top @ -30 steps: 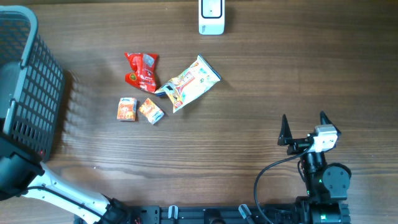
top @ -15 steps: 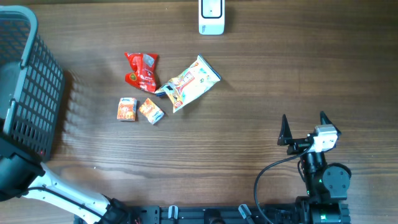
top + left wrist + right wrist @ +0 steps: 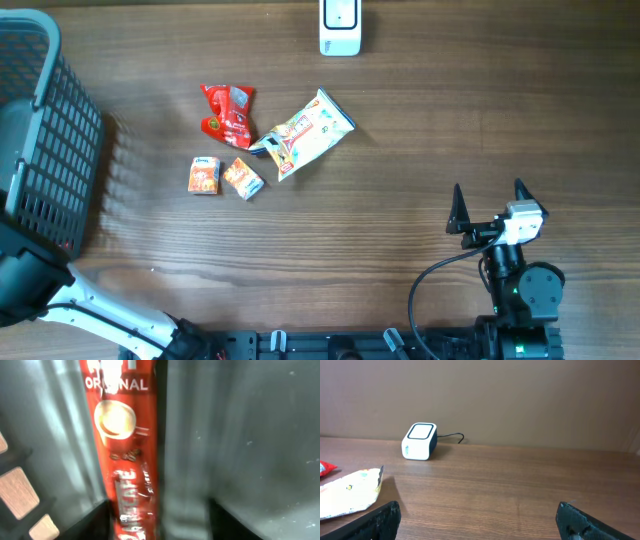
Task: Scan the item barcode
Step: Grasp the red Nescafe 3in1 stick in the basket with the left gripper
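The left gripper's fingers straddle the near end of the sachet (image 3: pixel 115 419) off-centre, so the robot should keep closing them until they pinch that end, before it lifts the sachet.
Inside the grey basket (image 3: pixel 40 140) a long red coffee sachet (image 3: pixel 125 450) marked "ORIGINAL" lies on the basket's grey floor (image 3: pixel 250 435). My left gripper (image 3: pixel 159 506) hangs over it, open. The sachet's near end lies between the jaws, close to the left finger (image 3: pixel 95 520) and apart from the right one. The picture is blurred. From overhead the basket hides this gripper. The white barcode scanner (image 3: pixel 340 27) stands at the table's far edge, also in the right wrist view (image 3: pixel 419 441). My right gripper (image 3: pixel 490 195) rests open at the front right, holding nothing.
On the table between basket and scanner lie a red snack packet (image 3: pixel 228 115), a white snack bag (image 3: pixel 305 135) and two small orange boxes (image 3: pixel 204 175) (image 3: pixel 243 178). The left arm's link (image 3: pixel 30 285) crosses the front left corner.
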### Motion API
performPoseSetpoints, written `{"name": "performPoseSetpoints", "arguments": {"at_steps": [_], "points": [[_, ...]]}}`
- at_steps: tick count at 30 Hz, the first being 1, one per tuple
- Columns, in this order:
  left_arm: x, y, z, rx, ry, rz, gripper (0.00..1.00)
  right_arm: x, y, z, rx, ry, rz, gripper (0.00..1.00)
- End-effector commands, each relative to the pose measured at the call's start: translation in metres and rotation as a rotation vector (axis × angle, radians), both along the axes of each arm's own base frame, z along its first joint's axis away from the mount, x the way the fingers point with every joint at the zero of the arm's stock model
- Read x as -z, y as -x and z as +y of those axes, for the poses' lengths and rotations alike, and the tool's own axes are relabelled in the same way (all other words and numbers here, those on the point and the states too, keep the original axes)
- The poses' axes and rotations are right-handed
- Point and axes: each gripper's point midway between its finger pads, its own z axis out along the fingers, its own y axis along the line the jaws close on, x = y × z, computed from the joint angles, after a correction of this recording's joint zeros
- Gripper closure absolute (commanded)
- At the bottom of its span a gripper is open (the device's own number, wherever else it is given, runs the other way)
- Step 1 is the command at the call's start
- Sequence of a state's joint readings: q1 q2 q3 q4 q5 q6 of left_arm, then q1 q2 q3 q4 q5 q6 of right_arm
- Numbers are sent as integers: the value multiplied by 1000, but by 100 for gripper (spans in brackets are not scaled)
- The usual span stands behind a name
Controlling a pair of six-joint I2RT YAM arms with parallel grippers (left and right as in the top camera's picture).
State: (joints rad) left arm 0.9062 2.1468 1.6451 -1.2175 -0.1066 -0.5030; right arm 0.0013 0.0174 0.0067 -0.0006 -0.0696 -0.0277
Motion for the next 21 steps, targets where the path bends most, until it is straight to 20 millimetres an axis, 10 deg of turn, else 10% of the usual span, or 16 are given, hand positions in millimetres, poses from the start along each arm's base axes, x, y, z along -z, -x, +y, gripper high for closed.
{"name": "performPoseSetpoints", "arguments": {"at_steps": [1,5,8,14,17,21], "points": [[29,18,-8,-3,48,88,69,-1,0,-1,10,-8,-7,0],[29,17,-8,-3,46,86,79,-1,0,-1,10,-8,-7,0],[28,19,-10,1,55,93,52,-1,0,-1,10,-8,-7,0],[28,20,-11,1,61,98,81,-1,0,-1,10,-8,-7,1],[28,20,-11,1,61,97,48,-1,0,-1,10,-8,-7,0],[28,19,-10,1,58,95,45,-1,0,-1,10,-8,-7,0]]}}
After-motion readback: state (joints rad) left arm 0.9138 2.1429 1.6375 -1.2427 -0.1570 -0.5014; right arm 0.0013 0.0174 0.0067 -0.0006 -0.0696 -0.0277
